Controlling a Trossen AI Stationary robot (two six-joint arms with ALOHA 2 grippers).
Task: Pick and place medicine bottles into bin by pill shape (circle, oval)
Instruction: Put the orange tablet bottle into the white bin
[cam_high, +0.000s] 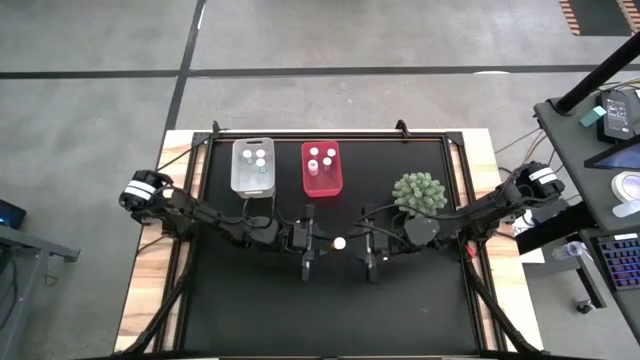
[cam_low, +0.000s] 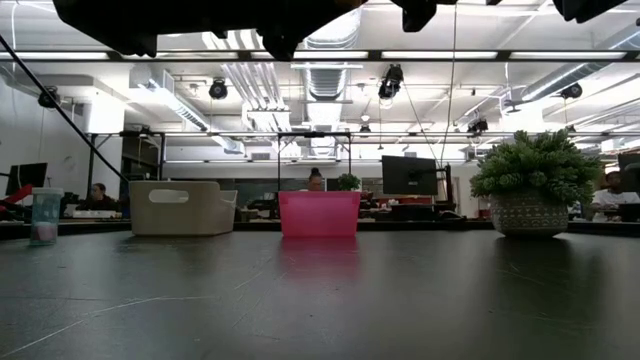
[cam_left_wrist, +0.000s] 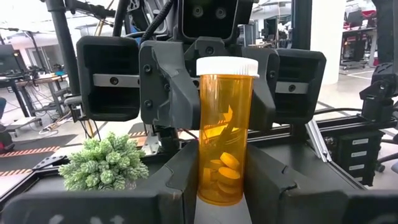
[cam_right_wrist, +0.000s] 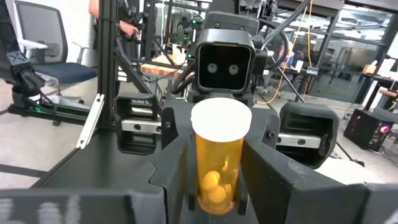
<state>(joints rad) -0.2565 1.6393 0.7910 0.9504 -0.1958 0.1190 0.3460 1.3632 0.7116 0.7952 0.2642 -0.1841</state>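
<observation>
The bottle is pinched low on its amber body by my left gripper, so my right gripper should hold it while my left gripper takes it near the white cap (cam_left_wrist: 227, 67).
An amber medicine bottle (cam_left_wrist: 227, 134) with a white cap (cam_high: 340, 242) stands upright in the air over the middle of the black table, pills at its bottom. My left gripper (cam_high: 327, 243) comes from the table's left and is shut on it. My right gripper (cam_high: 353, 243) faces it from the right and is open. Its fingers (cam_right_wrist: 273, 180) stand on either side of the bottle (cam_right_wrist: 219, 162) and close to it; I cannot tell whether they touch. The clear bin (cam_high: 253, 165) and the red bin (cam_high: 321, 167) stand at the far side, each with white-capped bottles inside. My left gripper pinches the lower part of the bottle's amber body (cam_left_wrist: 205, 180) between its two fingers (cam_left_wrist: 177, 183). The fingers lie level and come from the table's left. The bottle stands upright in the hold, cap up, lifted clear of the table.
A green spiky plant in a pot (cam_high: 418, 192) stands right of the red bin, beside my right arm. In the low view the clear bin (cam_low: 183, 207), the red bin (cam_low: 319, 214) and the plant (cam_low: 535, 185) line the far edge. Bare black table (cam_high: 330, 310) lies nearer.
</observation>
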